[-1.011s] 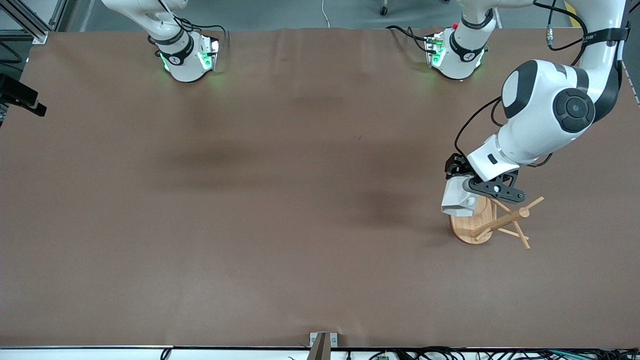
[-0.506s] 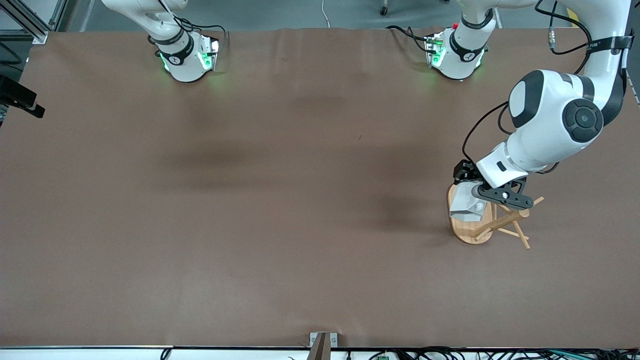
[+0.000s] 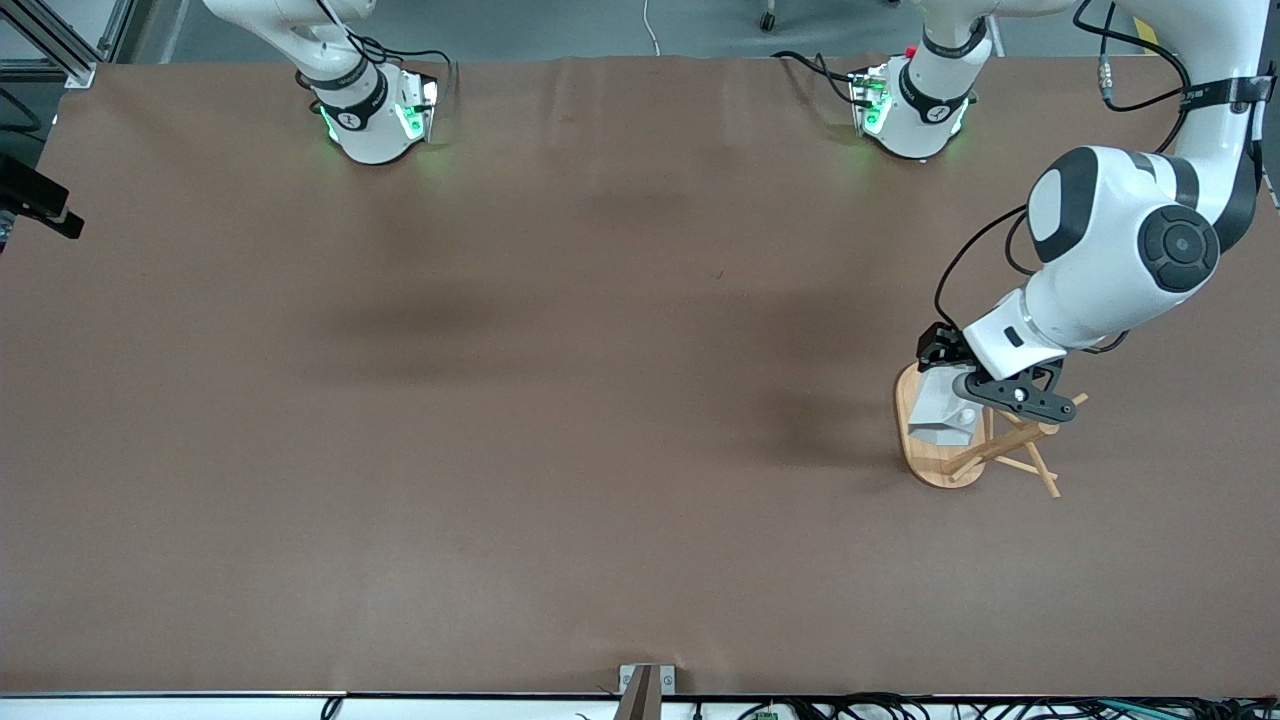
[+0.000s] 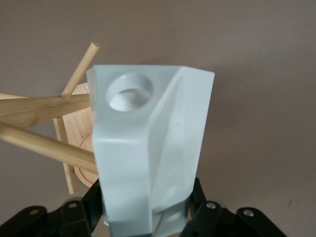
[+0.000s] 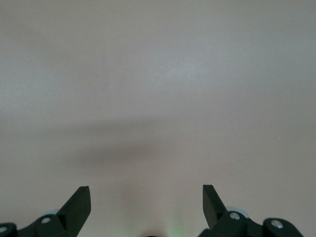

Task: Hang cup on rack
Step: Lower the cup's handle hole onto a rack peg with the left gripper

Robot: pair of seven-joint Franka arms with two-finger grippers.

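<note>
I should use my left gripper to release the white faceted cup, now held over the rack's base, on the thin peg (image 3: 982, 439) (image 4: 64, 153) above the oval base of the rack, next to the post.
The bamboo rack (image 3: 1000, 447) stands toward the left arm's end of the table, with an oval base (image 3: 925, 462), a post and thin angled pegs. My left gripper (image 3: 950, 395) is shut on the white faceted cup (image 3: 940, 410) and holds it over the rack's base, beside the pegs. In the left wrist view the cup (image 4: 148, 148) fills the middle, its handle tab's round hole (image 4: 129, 91) close to a peg (image 4: 44, 143) that runs under the cup's edge. My right gripper (image 5: 146, 200) is open and empty over bare table; part of it shows at the left edge of the front view.
The brown table (image 3: 560, 400) spreads wide toward the right arm's end. Both arm bases (image 3: 375, 110) stand along its farthest edge. A small metal bracket (image 3: 645, 685) sits at the nearest edge.
My left gripper has carried the cup toward the rack's post, so the cup now sits over the base beside the pegs. The right arm has moved slightly toward the left edge of the front view.
</note>
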